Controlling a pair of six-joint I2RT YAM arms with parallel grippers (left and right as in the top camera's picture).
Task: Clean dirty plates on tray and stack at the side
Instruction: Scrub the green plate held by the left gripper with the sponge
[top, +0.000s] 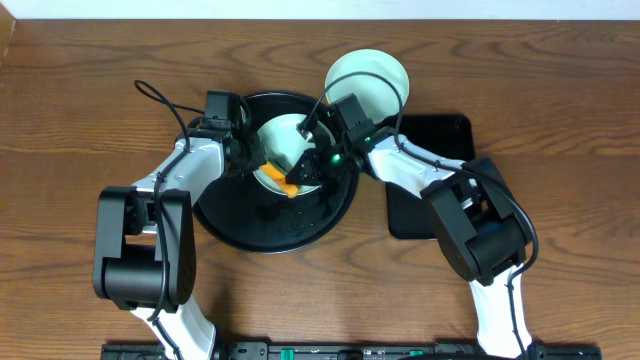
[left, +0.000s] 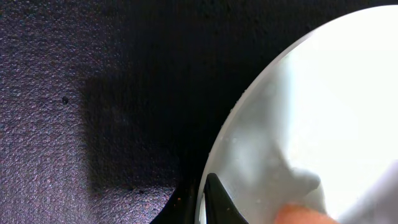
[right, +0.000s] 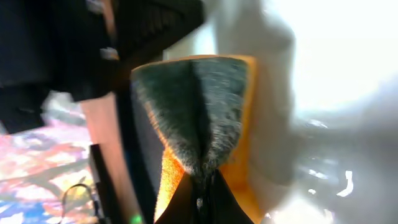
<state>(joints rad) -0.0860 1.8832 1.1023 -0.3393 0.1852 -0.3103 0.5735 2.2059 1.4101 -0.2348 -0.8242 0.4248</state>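
My right gripper is holding the folded orange sponge. It will let go of it on the near half of the smaller black rectangular tray (top: 427, 191).
A pale green plate (top: 278, 140) lies flat in the round black tray (top: 240, 225). My left gripper (top: 250, 158) is shut on its left rim; in the left wrist view one finger (left: 217, 202) lies on the plate (left: 323, 99). My right gripper (top: 312, 165) is shut on a folded orange sponge (top: 291, 184) with a grey-green scouring side (right: 199, 106), pressed against the plate's face (right: 329, 68). A mint-green plate (top: 367, 78) lies on the table behind the tray. A third plate is not in view.
A smaller black rectangular tray (top: 440, 135) lies right of the round tray, under my right arm. The round tray's textured floor (left: 74, 93) fills the left of the left wrist view. Cables loop over both arms.
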